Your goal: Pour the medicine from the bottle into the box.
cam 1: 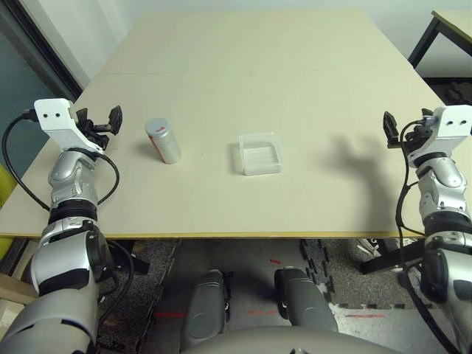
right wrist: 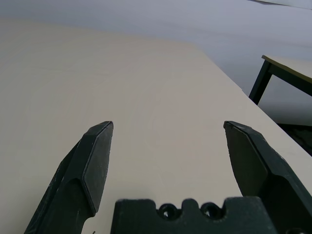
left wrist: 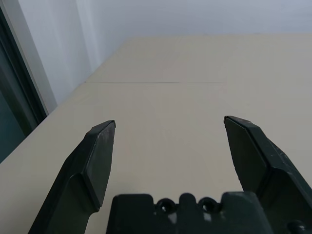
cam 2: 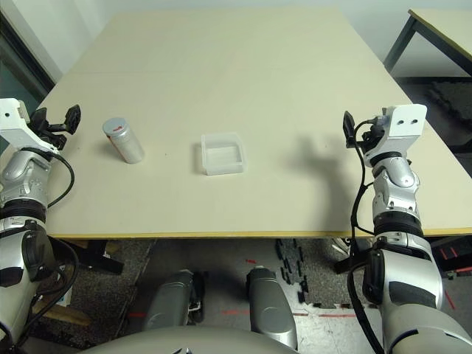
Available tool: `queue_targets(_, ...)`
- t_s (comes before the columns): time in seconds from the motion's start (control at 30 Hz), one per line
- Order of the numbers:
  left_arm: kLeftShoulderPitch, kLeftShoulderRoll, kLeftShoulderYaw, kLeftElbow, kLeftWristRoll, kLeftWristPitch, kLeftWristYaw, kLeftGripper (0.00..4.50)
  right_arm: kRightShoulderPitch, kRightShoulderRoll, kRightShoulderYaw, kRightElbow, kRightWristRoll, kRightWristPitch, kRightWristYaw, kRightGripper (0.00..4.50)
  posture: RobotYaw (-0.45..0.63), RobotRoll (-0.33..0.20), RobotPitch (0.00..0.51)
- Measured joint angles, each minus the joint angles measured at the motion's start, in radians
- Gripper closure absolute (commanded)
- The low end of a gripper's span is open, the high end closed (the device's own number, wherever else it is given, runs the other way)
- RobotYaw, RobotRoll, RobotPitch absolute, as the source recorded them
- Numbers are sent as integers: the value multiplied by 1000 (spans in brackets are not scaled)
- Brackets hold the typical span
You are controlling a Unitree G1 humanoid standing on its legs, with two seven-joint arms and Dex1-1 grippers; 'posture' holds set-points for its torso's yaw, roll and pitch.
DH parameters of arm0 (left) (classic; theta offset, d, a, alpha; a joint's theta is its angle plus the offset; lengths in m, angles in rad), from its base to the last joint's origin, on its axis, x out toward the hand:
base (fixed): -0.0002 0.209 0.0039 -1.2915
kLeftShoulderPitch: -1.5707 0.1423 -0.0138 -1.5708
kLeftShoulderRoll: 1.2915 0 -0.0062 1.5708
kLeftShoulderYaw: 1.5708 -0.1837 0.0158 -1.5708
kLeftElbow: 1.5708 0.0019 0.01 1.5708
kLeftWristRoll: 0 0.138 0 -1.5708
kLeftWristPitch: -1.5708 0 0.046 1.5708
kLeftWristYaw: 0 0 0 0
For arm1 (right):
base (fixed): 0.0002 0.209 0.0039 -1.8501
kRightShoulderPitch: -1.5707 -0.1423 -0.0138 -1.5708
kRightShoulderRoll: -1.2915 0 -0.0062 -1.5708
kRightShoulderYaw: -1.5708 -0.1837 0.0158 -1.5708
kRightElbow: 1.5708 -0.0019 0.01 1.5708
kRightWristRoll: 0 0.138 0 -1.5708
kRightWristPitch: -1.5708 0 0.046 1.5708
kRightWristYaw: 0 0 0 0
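My left gripper should close around the upper body (cam 1: 163, 142) of the silver-grey bottle, below its cap, since this keeps the cap free to open.
The silver-grey bottle (cam 1: 163, 140) stands upright on the table's left part, its round grey cap on and a red mark near the top. To its right, about a hand's width away, lies the clear square box (cam 1: 259, 153), flat on the table. The medicine is hidden. My left gripper (cam 1: 98, 122) hovers at the table's left edge, left of the bottle, open with nothing between its fingers (left wrist: 97, 156). My right gripper (cam 1: 404, 130) is held up at the far right edge, well away from the box, also open and empty, fingers (right wrist: 92, 161) wide apart.
The beige table (cam 1: 265, 66) stretches far back. A second table (cam 1: 450, 29) with black legs stands at the back right. A wall and dark door frame run along the left side. Black floor mats lie under the front edge.
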Motion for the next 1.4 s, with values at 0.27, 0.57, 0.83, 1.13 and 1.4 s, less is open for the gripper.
queue_targets(0.27,-5,0,-1,0,0,-1,0,41,0,0,0,0,2,-3,3,0,-174,0,98)
queue_targets(0.57,-3,0,6,-6,-11,11,-28,41,0,9,1,-10,30,2,88,0,-160,0,108)
queue_targets(0.83,45,41,42,-146,-88,113,-126,41,23,48,76,-185,103,110,378,0,-123,0,115)
queue_targets(1.13,228,44,68,-547,-259,391,-248,41,69,60,203,-366,138,247,650,0,-94,0,110)
queue_targets(1.4,485,34,68,-904,-360,563,-273,41,75,63,262,-403,136,302,762,0,-71,0,116)
